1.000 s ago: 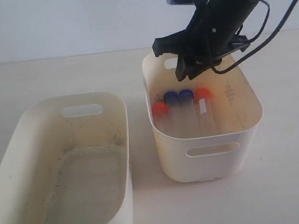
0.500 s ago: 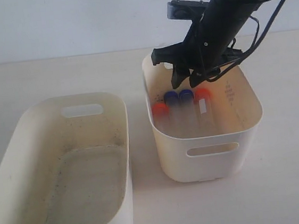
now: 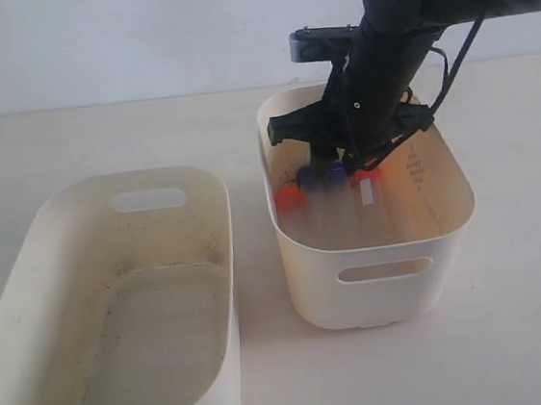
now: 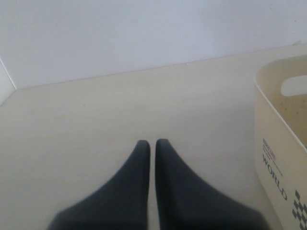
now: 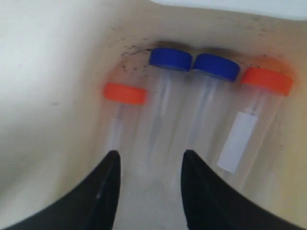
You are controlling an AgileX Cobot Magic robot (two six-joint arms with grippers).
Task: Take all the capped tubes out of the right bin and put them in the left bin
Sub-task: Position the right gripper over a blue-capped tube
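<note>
The blue-capped tube beside the orange-capped tube with the white label is next, and my right gripper will close on its clear body (image 3: pixel 344 201) (image 5: pixel 195 129).
The capped tubes lie side by side in the right bin (image 3: pixel 383 245): two with blue caps (image 5: pixel 170 58) (image 5: pixel 216 66) between two with orange-red caps (image 5: pixel 124 93) (image 5: pixel 267 80). My right gripper (image 5: pixel 150 160) is open at the top of this bin, its fingers above the tubes without holding any. In the exterior view the right gripper (image 3: pixel 334 160) covers part of the blue caps (image 3: pixel 307 173). The left bin (image 3: pixel 203 185) holds no tubes. My left gripper (image 4: pixel 150 143) is shut on nothing over bare table, beside the left bin's outer wall (image 4: pixel 280 143).
The two bins stand close together on a pale table with a narrow gap (image 3: pixel 256 262) between them. One orange-capped tube carries a white label (image 5: pixel 237 142). The right arm's cables (image 3: pixel 450 68) hang over the right bin's far rim.
My right gripper has gone down from above the right bin's far rim toward the tubes, and is still above them. The tubes and both bins have stayed put.
</note>
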